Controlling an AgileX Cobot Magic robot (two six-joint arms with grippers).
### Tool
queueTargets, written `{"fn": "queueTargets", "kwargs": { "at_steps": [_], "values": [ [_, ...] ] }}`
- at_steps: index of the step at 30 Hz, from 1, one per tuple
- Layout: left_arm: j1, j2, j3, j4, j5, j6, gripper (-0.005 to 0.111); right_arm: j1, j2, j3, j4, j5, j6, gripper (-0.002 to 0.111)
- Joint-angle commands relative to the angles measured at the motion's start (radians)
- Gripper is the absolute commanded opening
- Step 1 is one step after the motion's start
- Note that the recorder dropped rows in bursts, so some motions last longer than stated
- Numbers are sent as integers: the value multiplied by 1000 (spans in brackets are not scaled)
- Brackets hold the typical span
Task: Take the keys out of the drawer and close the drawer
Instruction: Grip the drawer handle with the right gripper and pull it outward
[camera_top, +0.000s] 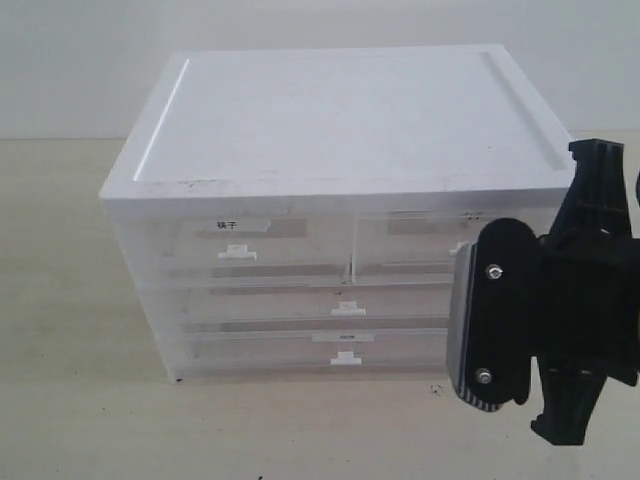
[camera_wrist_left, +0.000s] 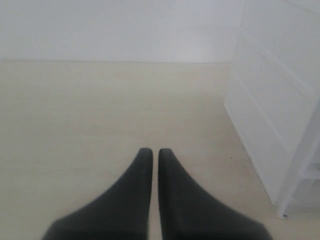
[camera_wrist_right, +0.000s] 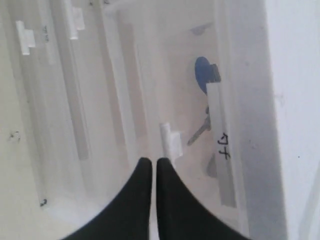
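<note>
Next, I open my right gripper's fingers, which are shut and empty just short of the drawer's white tab handle, then move closer and grip the tab (camera_wrist_right: 168, 143) before I pull.
The drawer (camera_top: 415, 240) is the upper right half-width one of a translucent white cabinet, and it looks pushed in. Its small white tab handle (camera_wrist_right: 169, 140) sits just ahead of my right gripper (camera_wrist_right: 150, 161), which is shut with nothing between its fingers. Through the drawer front the keys show dimly: a round blue fob (camera_wrist_right: 202, 74) and a grey key (camera_wrist_right: 199, 132). In the exterior view the right gripper (camera_top: 478, 315) covers that drawer's right part. My left gripper (camera_wrist_left: 151, 151) is shut and empty, low over the bare table beside the cabinet's side wall (camera_wrist_left: 270, 110).
The cabinet (camera_top: 340, 110) has a flat white top. Its upper left drawer (camera_top: 235, 245) bears a label with black characters, and two full-width drawers (camera_top: 330, 305) lie below. Beige table surface (camera_top: 80, 400) surrounds the cabinet.
</note>
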Motion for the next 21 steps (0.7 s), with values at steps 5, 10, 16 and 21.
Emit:
{"fn": "queueTargets", "kwargs": {
  "at_steps": [5, 10, 16, 21],
  "values": [
    [0, 3, -4, 0, -11, 3, 5, 1, -123, 5, 218, -48, -167, 0],
    [0, 3, -4, 0, -11, 3, 5, -1, -62, 5, 147, -26, -196, 36],
    [0, 3, -4, 0, -11, 3, 5, -1, 26, 5, -97, -17, -9, 35],
    [0, 3, -4, 0, -11, 3, 5, -1, 51, 5, -151, -19, 48, 35]
  ]
}}
